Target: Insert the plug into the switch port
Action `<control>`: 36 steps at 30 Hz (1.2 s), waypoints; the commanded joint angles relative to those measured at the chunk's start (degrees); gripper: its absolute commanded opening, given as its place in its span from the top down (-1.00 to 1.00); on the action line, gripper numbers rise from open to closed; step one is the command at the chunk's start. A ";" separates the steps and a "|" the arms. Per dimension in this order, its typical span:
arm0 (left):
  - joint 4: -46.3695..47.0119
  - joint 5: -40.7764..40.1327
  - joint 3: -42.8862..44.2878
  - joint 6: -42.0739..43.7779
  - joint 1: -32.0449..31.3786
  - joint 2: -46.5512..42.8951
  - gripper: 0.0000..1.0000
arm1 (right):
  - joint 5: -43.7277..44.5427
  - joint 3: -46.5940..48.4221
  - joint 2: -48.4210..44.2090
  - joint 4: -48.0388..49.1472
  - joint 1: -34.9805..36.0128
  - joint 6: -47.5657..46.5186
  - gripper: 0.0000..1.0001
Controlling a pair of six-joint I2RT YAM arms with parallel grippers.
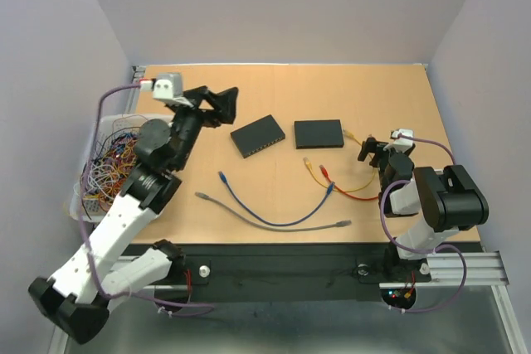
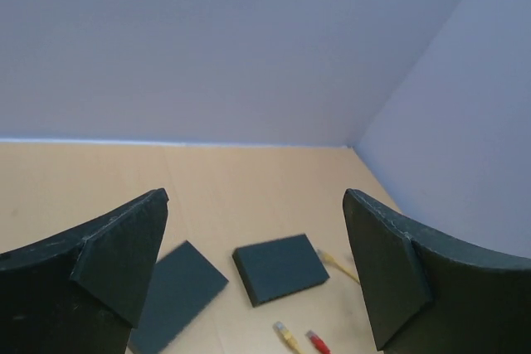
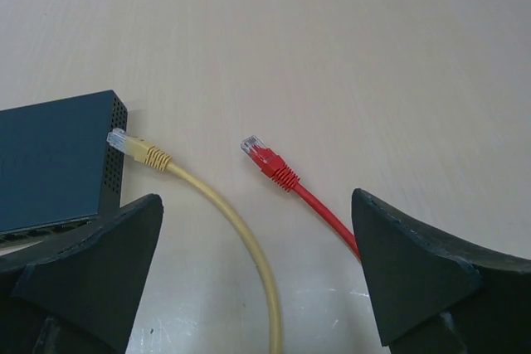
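Note:
Next, my right gripper moves to the front yellow plug, near the front red plug, and closes on the yellow plug's ribbed back part (image 1: pixel 309 166).
Two black switches lie mid-table: a tilted left one (image 1: pixel 257 135) (image 2: pixel 178 288) and a right one (image 1: pixel 319 133) (image 2: pixel 280 267) (image 3: pixel 54 159). A yellow plug (image 3: pixel 133 147) (image 1: pixel 350 134) lies touching or almost touching the right switch's side. A red plug (image 3: pixel 264 155) lies loose to its right. My right gripper (image 1: pixel 375 152) (image 3: pixel 257 279) is open and empty, low over these two cables, just behind the plugs. My left gripper (image 1: pixel 231 108) (image 2: pixel 255 279) is open and empty, raised left of the switches. Another yellow plug (image 2: pixel 286 335) and red plug (image 2: pixel 315 341) lie nearer the front.
A blue cable (image 1: pixel 274 220) and a grey cable (image 1: pixel 249 220) curve across the front of the table. A bin of tangled wires (image 1: pixel 108 163) stands at the left edge beside the left arm. Walls close in the table at the back and sides.

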 commanded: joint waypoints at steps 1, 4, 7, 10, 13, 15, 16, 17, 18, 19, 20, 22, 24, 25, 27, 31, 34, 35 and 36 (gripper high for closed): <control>-10.44 -7.69 0.81 8.96 0.66 -4.58 -0.97 | -0.33 -0.20 -0.38 2.53 -0.02 -0.03 -1.00; -16.68 -7.93 1.62 14.58 0.74 -4.06 -0.97 | -0.33 -0.12 -0.47 2.62 0.06 -0.03 -1.00; -18.28 -7.76 1.00 17.24 0.66 -3.79 -0.97 | -0.25 -0.12 -0.38 2.53 -0.02 0.06 -1.00; -14.96 -6.54 -1.63 16.11 0.66 -4.40 -0.97 | -0.33 -0.03 -0.38 2.62 -0.02 -0.03 -1.00; -12.05 -5.21 -5.31 15.14 0.83 -4.23 -0.97 | -0.33 0.06 -0.38 2.53 0.06 -0.03 -1.00; -13.53 -5.56 -4.80 14.44 0.83 -3.27 -0.95 | -0.07 -0.03 -1.25 1.92 0.07 -0.20 -1.00; -13.80 -6.26 -4.54 14.09 0.83 -2.65 -0.95 | 0.45 1.19 -2.82 -0.43 0.94 -1.25 -1.00; -13.81 -6.35 -4.62 13.74 0.74 -2.39 -0.95 | 0.46 2.68 -7.97 -4.89 1.29 -1.61 -1.00; -13.98 -6.44 -4.62 13.65 0.74 -2.30 -0.93 | 0.46 4.87 -10.20 -14.77 1.38 -1.87 -1.00; -14.24 -6.62 -4.45 13.47 0.74 -2.12 -0.93 | 1.42 8.02 -12.66 -18.18 1.73 -1.27 -1.00; -14.33 -6.88 -4.45 13.21 0.74 -2.21 -0.92 | 1.51 9.80 -14.77 -20.99 1.74 -0.04 -1.00; -14.25 -7.32 -4.88 12.86 0.74 -2.82 -0.92 | 2.30 13.75 -20.75 -31.79 1.74 7.48 -1.00; -14.07 -7.49 -4.97 12.59 0.74 -3.26 -0.92 | 1.00 19.47 -23.74 -40.92 1.82 13.82 -1.00; -13.90 -7.58 -5.24 12.42 0.83 -3.44 -0.91 | -3.71 19.92 -26.19 -41.32 1.82 20.99 -1.00; -13.89 -7.41 -5.50 12.15 0.74 -3.61 -0.91 | -8.05 18.44 -28.76 -41.77 1.82 27.45 -1.00; -13.81 -5.83 -6.03 11.28 0.74 -3.35 -0.89 | -22.79 19.21 -28.34 -44.83 1.91 33.18 -1.00; -13.89 -5.13 -6.12 11.10 0.74 -3.18 -0.89 | -22.42 29.09 -24.21 -61.84 7.06 23.59 -0.74; -13.98 -5.12 -5.94 11.10 0.74 -3.09 -0.88 | -20.04 31.85 -20.54 -66.94 9.45 20.92 -0.69; -14.24 -5.04 -5.85 10.93 0.74 -3.00 -0.89 | -18.37 33.88 -19.11 -73.34 11.82 18.80 -0.68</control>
